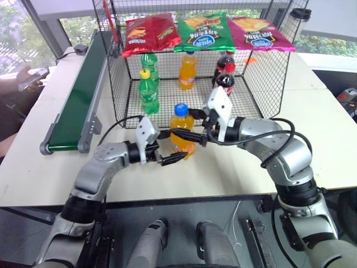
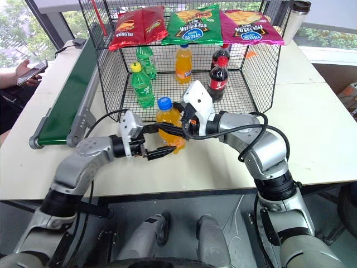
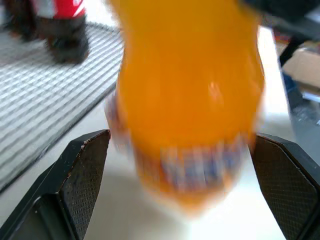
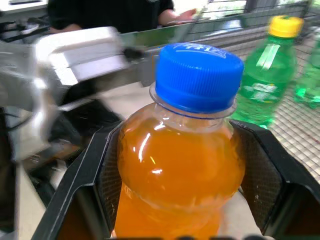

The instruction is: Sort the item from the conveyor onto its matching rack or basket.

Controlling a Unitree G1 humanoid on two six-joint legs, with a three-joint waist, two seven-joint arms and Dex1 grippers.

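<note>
My right gripper will let go of the orange soda bottle inside the cage (image 1: 189, 110), in front of the other orange bottle.
The item, an orange soda bottle (image 1: 181, 124) with a blue cap (image 4: 197, 75), is upright over the white table just in front of the black wire cage (image 1: 120, 84). My right gripper (image 4: 175, 165) is shut on its upper body, one finger on each side. My left gripper (image 3: 182, 165) is open around the bottle's labelled lower part (image 3: 190, 90), and both pads stand clear of it. I cannot tell whether the bottle's base rests on the table. The dark green conveyor (image 1: 78, 97) runs along the left side of the table.
Inside the cage stand two green soda bottles (image 1: 148, 91), another orange bottle (image 1: 188, 70) and cola bottles (image 1: 225, 78). Chip bags (image 1: 203, 30) lie on its top. A person's hand with a phone (image 2: 28, 70) is at the far left. A lidded cup (image 2: 295, 17) stands at the back right.
</note>
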